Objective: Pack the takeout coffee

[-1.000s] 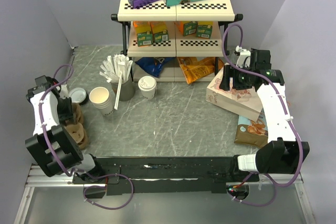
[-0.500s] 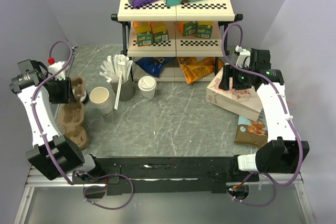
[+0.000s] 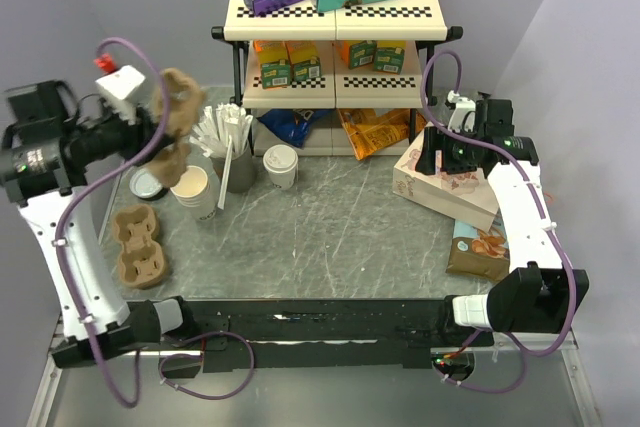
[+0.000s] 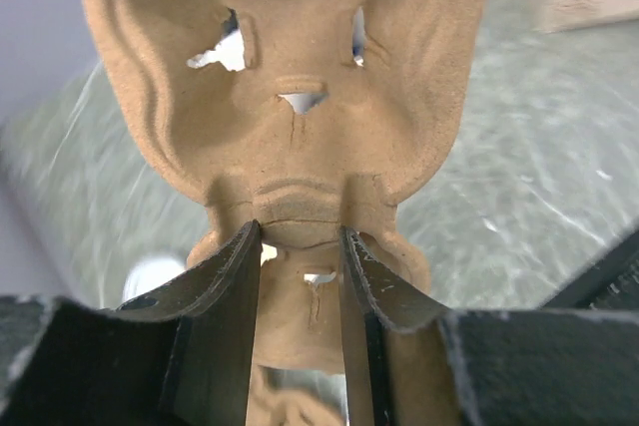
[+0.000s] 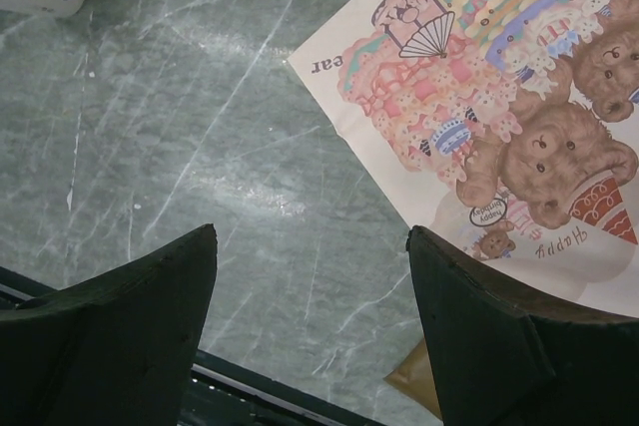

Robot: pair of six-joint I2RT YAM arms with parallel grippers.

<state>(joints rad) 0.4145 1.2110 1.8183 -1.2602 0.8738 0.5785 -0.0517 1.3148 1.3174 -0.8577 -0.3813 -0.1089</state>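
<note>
I should set the brown pulp cup carrier with my left gripper on the open table [image 3: 278, 248] before the lidded white cup.
The takeout coffee [image 3: 191, 187], a lidded white paper cup, stands on the table's left half. My left gripper [image 3: 152, 133] is raised above and left of it, shut on a brown pulp cup carrier [image 3: 177, 119] that hangs tilted in the air. In the left wrist view the fingers [image 4: 228, 276] pinch the carrier [image 4: 300, 77] at its narrow middle, and the table below shows around it. My right gripper [image 3: 440, 153] hovers open at the far right by a printed box, and in its own view my right gripper [image 5: 312, 231] holds nothing.
More brown carriers [image 3: 139, 248] lie at the left edge, with a flat round lid [image 3: 147, 184] behind them. A dark cup of white sticks [image 3: 234, 159] and the takeout coffee [image 3: 280, 165] stand before the shelf rack [image 3: 335, 17]. The bear-printed box [image 3: 440, 187] and a snack bag [image 3: 478, 247] lie right.
My left arm has lifted one carrier off the pile at the left edge and swung it up and rightward above an open cup. The right arm has not moved.
</note>
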